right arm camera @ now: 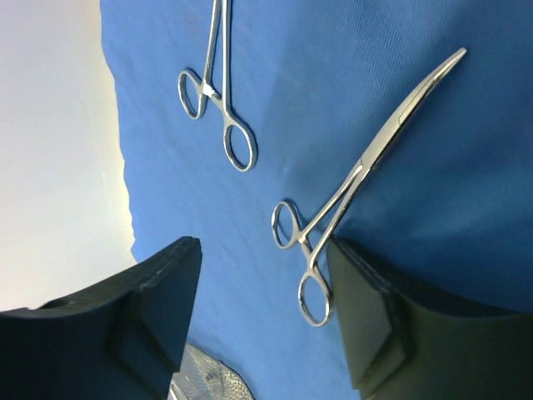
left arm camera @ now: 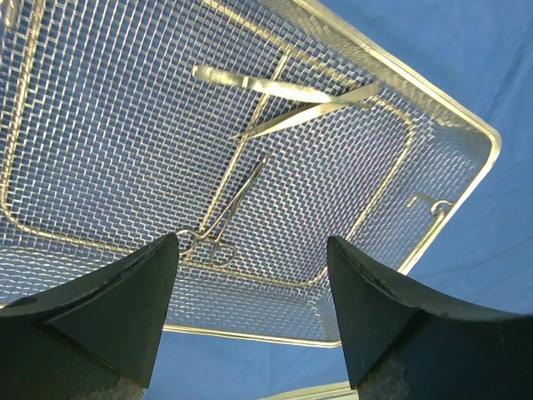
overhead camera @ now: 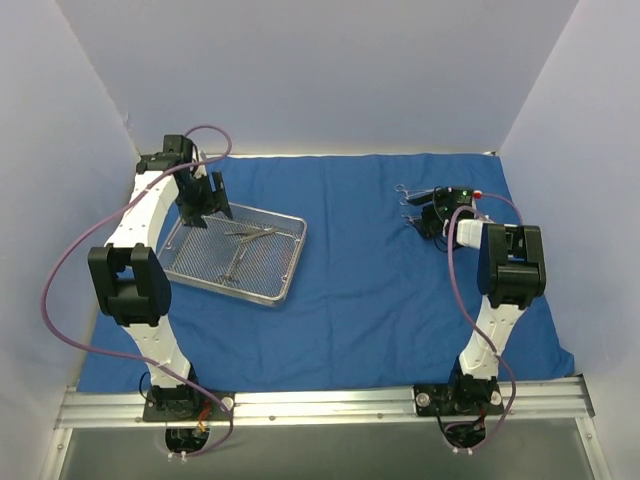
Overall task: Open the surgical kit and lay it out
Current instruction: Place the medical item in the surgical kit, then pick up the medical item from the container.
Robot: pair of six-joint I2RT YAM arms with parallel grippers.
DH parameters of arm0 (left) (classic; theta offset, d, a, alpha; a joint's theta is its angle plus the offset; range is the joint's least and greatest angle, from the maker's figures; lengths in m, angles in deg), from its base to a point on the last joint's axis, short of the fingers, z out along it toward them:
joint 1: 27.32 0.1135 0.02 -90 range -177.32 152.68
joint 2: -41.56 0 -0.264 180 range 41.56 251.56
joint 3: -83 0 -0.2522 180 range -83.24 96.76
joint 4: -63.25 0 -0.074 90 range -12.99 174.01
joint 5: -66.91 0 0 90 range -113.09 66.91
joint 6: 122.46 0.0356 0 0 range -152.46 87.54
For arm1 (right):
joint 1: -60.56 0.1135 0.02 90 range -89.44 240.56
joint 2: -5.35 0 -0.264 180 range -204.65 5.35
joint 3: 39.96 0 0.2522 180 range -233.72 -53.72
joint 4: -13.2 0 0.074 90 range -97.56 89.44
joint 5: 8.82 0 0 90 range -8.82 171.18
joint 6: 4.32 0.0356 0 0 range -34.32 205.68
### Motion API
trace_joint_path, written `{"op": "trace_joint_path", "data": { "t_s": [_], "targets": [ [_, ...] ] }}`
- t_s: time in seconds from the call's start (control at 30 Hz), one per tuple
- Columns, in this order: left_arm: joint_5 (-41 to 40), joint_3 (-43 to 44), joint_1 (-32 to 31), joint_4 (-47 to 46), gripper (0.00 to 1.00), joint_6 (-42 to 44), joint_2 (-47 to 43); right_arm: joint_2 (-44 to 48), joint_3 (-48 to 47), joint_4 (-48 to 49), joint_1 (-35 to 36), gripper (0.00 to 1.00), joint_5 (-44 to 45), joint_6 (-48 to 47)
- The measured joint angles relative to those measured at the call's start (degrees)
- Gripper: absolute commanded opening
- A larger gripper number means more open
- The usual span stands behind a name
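The ring-handled clamp in the wire-mesh tray is next for my left gripper, which should go there and close on the clamp's handles (overhead camera: 233,270) (left arm camera: 228,219), just beside its rings.
The royal-blue cloth (overhead camera: 370,290) lies spread flat over the table. The wire-mesh tray (overhead camera: 285,285) sits on its left part and holds a ring-handled clamp (left arm camera: 223,218), a flat handle (left arm camera: 266,83) and tweezers (left arm camera: 310,113). My left gripper (overhead camera: 205,210) hovers over the tray's far left part; it is open and empty in the left wrist view (left arm camera: 254,279). Two ring-handled clamps lie on the cloth at the right: a straight one (right arm camera: 218,92) and a curved one (right arm camera: 358,175). My right gripper (right arm camera: 262,287) is open just above the cloth, its right finger (right arm camera: 383,325) beside the curved clamp's rings.
White walls close in the back and both sides. The cloth's far edge (right arm camera: 125,192) runs close to the right gripper. A metal rail (overhead camera: 320,405) carrying the arm bases crosses the near edge.
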Motion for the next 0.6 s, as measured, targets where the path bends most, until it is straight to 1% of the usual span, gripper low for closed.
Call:
{"op": "trace_joint_path", "data": {
  "t_s": [0.13,0.37,0.47,0.5,0.53,0.6],
  "targets": [
    [-0.1,-1.7,0.0,0.0,0.81,0.1,0.0,2.4,-0.8,-7.4,0.6,0.73,0.3,-0.9],
    [-0.7,-4.7,0.0,0.1,0.80,0.2,0.0,10.5,-2.0,-30.8,1.3,0.73,2.9,-6.1],
    [-1.4,-6.1,-0.5,0.1,0.73,0.6,0.0,13.8,-5.5,-38.3,1.1,0.69,4.5,-10.5],
    [-1.7,-6.5,-0.9,0.0,0.67,1.0,0.0,14.4,-7.3,-39.8,1.1,0.69,4.5,-12.2],
    [-2.1,-6.8,-1.4,0.0,0.65,1.3,0.0,14.6,-9.6,-40.9,1.1,0.68,4.3,-13.9],
    [-3.7,-7.1,-3.0,0.2,0.62,2.1,0.2,14.0,-14.4,-42.2,1.3,0.68,3.8,-17.0]
  ]
}}
